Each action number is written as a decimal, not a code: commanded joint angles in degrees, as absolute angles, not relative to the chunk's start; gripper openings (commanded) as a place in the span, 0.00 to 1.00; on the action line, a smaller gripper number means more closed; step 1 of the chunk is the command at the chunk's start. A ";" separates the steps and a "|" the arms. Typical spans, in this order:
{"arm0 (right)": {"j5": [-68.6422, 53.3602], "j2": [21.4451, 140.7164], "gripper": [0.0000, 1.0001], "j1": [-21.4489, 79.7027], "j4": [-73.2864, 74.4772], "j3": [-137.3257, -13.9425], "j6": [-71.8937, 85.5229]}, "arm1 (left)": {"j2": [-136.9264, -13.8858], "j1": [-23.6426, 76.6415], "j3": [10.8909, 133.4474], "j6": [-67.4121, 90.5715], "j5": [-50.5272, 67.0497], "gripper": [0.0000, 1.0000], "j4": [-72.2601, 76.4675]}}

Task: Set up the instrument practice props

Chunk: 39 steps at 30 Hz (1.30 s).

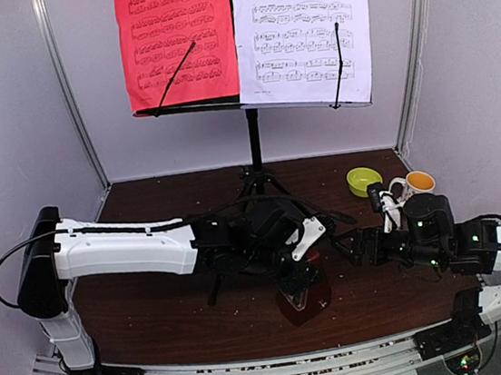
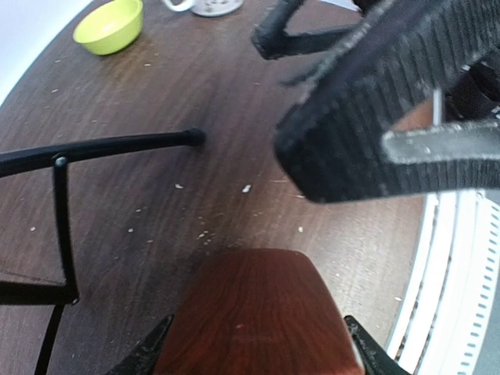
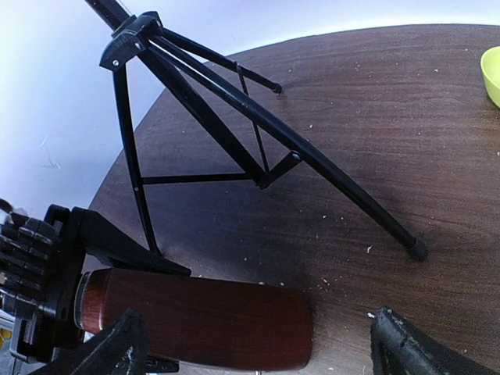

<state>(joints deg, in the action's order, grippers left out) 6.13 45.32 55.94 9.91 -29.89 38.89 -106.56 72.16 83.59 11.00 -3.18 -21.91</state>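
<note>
I should open my left gripper, which straddles the metronome's red-brown body, back it off and take only the clear cover [image 1: 297, 300] with it while my right gripper steadies the body.
The black tripod music stand [image 1: 253, 141] stands at the back centre, with the red sheet [image 1: 178, 41] and the white sheet [image 1: 304, 30] on its desk. The red-brown metronome [image 1: 303, 302] is at the front centre of the table. My left gripper [image 1: 296, 278] is shut on it from above. In the left wrist view its fingertips [image 2: 144, 355] flank the metronome [image 2: 258, 312]. My right gripper [image 1: 350, 250] is open and empty just right of it. In the right wrist view its fingers [image 3: 410, 348] stand wide apart around the metronome [image 3: 203, 316].
A small green bowl [image 1: 364, 180] and a spotted white mug [image 1: 412, 186] stand at the back right. The tripod legs [image 3: 234, 133] spread over the table just behind the metronome. Small crumbs dot the dark wood table [image 1: 156, 313].
</note>
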 commanded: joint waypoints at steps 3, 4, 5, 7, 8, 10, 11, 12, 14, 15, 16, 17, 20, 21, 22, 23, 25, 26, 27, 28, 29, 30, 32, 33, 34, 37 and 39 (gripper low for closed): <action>4.06 45.65 1.00 55.75 9.64 -32.84 39.03 | -106.21 70.97 81.49 7.00 6.54 0.16 -19.93; 3.56 45.85 1.00 55.76 9.44 -33.06 39.29 | -105.99 70.89 81.21 7.04 6.42 0.23 -19.61; 3.05 46.13 1.00 55.79 9.37 -33.26 39.47 | -105.65 70.78 81.07 7.05 6.39 0.31 -19.37; 2.25 46.57 1.00 55.75 9.24 -33.77 39.79 | -104.48 70.74 80.22 6.79 6.70 0.47 -18.34; 1.86 46.72 1.00 55.80 9.19 -34.03 39.88 | -103.64 70.75 79.52 6.84 6.76 0.53 -17.37; 1.04 47.05 1.00 55.73 9.08 -34.31 39.90 | -101.46 70.75 77.67 6.98 7.05 0.60 -15.16; 0.62 47.17 1.00 55.79 9.06 -34.49 39.90 | -100.39 70.73 76.48 7.07 7.23 0.63 -14.00; 0.22 47.29 1.00 55.75 9.05 -34.52 39.89 | -99.04 70.75 75.20 7.48 7.39 0.66 -12.60; -0.75 47.63 1.00 55.73 9.07 -34.75 39.90 | -96.41 70.75 72.16 8.19 7.90 0.71 -9.52; -1.57 47.90 1.00 55.72 8.89 -34.90 39.90 | -94.98 70.75 70.58 8.54 8.06 0.74 -7.85; -2.54 48.24 1.00 55.78 8.63 -34.98 39.69 | -93.73 70.75 68.92 9.05 7.95 0.76 -6.43; -3.52 48.58 1.00 55.75 8.25 -35.05 39.58 | -92.55 70.74 66.87 9.67 7.72 0.77 -4.62; -5.80 49.97 1.00 55.72 7.39 -35.79 39.29 | -90.27 70.75 63.65 11.10 6.85 0.84 -1.70; -6.50 50.48 1.00 55.73 7.11 -36.05 39.10 | -89.69 70.80 62.74 11.42 6.72 0.85 -0.92; -7.15 50.98 1.00 55.80 7.08 -36.40 38.89 | -89.25 70.75 61.83 11.55 6.65 0.87 -0.03; -7.58 51.58 1.00 55.75 7.08 -36.79 38.74 | -88.68 70.75 60.88 11.81 5.98 0.88 1.03; -8.34 52.64 1.00 55.73 7.33 -37.53 38.31 | -87.43 70.75 58.88 11.88 5.05 0.88 3.61; -8.54 53.12 1.00 55.79 7.46 -37.86 38.22 | -86.97 70.75 58.13 11.86 4.03 0.88 4.85; -8.77 53.57 1.00 55.76 7.47 -38.10 38.04 | -86.56 70.75 57.57 11.89 3.08 0.87 5.97; -9.13 54.03 1.00 55.73 7.36 -38.25 37.93 | -86.45 70.75 57.49 11.80 2.22 0.86 6.70; -9.33 54.50 1.00 55.75 7.35 -38.42 37.89 | -86.51 70.75 57.59 11.74 1.53 0.85 6.96; -9.50 55.02 1.00 55.75 7.31 -38.61 37.88 | -86.83 70.75 57.94 11.61 1.20 0.84 6.99; -10.02 56.07 1.00 55.75 7.44 -39.13 37.90 | -87.63 70.75 58.77 11.12 1.06 0.82 6.87; -10.43 56.68 1.00 55.78 7.53 -39.33 37.95 | -88.13 70.75 59.14 11.08 1.32 0.80 6.89; -10.80 57.22 1.00 55.73 7.49 -39.59 38.04 | -88.46 70.75 59.43 11.01 1.67 0.79 6.87; -12.11 58.81 1.00 55.74 7.31 -39.65 38.72 | -89.32 70.80 60.03 10.99 2.48 0.75 6.85; -12.97 59.41 1.00 55.76 6.98 -39.30 39.12 | -89.61 70.75 60.10 10.99 2.76 0.72 6.93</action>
<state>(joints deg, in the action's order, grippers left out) -10.59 58.48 55.94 8.08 -38.28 38.85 -88.68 70.61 58.41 11.07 2.46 3.40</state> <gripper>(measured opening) 0.999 0.743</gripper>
